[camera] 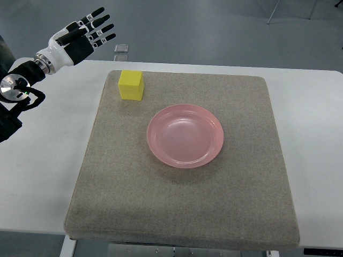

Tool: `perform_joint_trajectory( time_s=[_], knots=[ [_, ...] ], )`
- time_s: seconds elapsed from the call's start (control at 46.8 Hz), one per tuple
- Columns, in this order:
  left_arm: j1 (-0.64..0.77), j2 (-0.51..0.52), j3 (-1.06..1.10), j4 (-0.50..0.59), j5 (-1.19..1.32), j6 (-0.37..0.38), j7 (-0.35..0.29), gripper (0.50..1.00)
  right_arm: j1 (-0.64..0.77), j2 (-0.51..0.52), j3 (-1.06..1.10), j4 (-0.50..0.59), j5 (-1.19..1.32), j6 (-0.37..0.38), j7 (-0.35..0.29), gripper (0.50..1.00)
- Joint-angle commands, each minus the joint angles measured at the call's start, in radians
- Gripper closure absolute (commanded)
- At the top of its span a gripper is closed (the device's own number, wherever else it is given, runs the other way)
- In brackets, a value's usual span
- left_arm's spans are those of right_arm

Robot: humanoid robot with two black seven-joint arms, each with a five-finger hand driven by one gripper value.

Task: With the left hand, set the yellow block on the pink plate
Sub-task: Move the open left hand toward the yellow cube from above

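Observation:
My left gripper is going to close on the far and near sides (130, 84) of the yellow block, with the fingers beyond it and the thumb closer to the plate.
A yellow block (131, 85) stands on the grey mat (182, 214) near its far left corner. The pink plate (185, 135) lies in the middle of the mat, down and to the right of the block, with nothing on it. My left hand (86, 33) reaches in from the left edge, above and to the left of the block, off the mat. Its fingers are stretched out and hold nothing. A clear gap separates the hand from the block.
The mat covers most of a white table (48, 176). A small clear object (121, 48) lies on the floor beyond the table's far edge, right of the hand. Metal legs (273, 12) show at the top right.

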Motion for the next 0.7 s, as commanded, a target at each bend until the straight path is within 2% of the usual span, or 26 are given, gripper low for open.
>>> perform_joint_trajectory(
  time_s=[0.0,0.235,0.363,0.555,0.683],
  knots=[
    [-0.012,0.006,0.002,0.002,0.047,0.000,-0.007,0.504,0.000,0.000,0.000,0.000,0.000,0.000,0.000,0.576],
    [-0.071,0.029,0.000,-0.014,0.446,0.000,-0.010,0.506,0.000,0.000,0.000,0.000,0.000,0.000,0.000,0.576],
    [-0.093,0.029,0.000,-0.058,0.647,0.000,-0.012,0.506,0.000,0.000,0.000,0.000,0.000,0.000,0.000,0.576],
    [-0.119,0.029,0.002,-0.132,0.997,0.000,-0.084,0.506,0.000,0.000,0.000,0.000,0.000,0.000,0.000,0.576],
    [-0.131,0.029,0.002,-0.176,1.155,0.000,-0.089,0.506,0.000,0.000,0.000,0.000,0.000,0.000,0.000,0.576]
  ],
)
